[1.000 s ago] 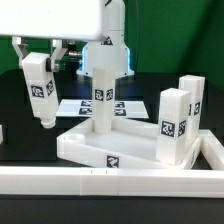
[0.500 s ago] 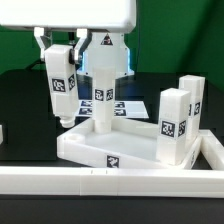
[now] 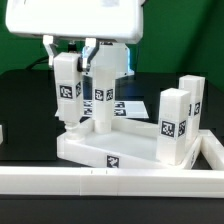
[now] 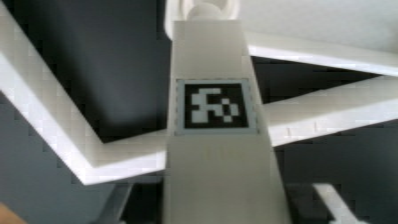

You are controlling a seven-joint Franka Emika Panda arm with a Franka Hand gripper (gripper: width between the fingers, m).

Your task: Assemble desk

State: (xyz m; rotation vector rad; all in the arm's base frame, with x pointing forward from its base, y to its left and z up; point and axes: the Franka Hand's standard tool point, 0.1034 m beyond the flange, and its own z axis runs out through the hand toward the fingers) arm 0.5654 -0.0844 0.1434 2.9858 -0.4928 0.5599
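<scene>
The robot's gripper should leave the white leg standing on the tabletop's bare corner [image 3: 74, 136], next to the second leg, when it lets go.
My gripper [image 3: 72, 50] is shut on the top of a white leg [image 3: 68, 92] that hangs upright, its black-and-white tag facing the camera. The leg's lower end is over the near corner of the white tabletop [image 3: 110, 152] on the exterior view's left; I cannot tell whether it touches. A second leg [image 3: 103, 95] stands upright in the tabletop just beside it. Two more legs [image 3: 172, 125] [image 3: 192, 100] stand at the tabletop's right end. In the wrist view the held leg [image 4: 222, 120] fills the middle between my fingers [image 4: 123, 198], with the tabletop rim [image 4: 63, 110] below.
A long white rail [image 3: 100, 181] runs along the front and up the right side. The marker board [image 3: 128, 106] lies flat behind the tabletop. A small white piece [image 3: 2, 131] shows at the exterior view's left edge.
My gripper has carried the leg toward the exterior view's right, from beside the tabletop to over its near left corner, close to the standing leg. The other parts have not moved.
</scene>
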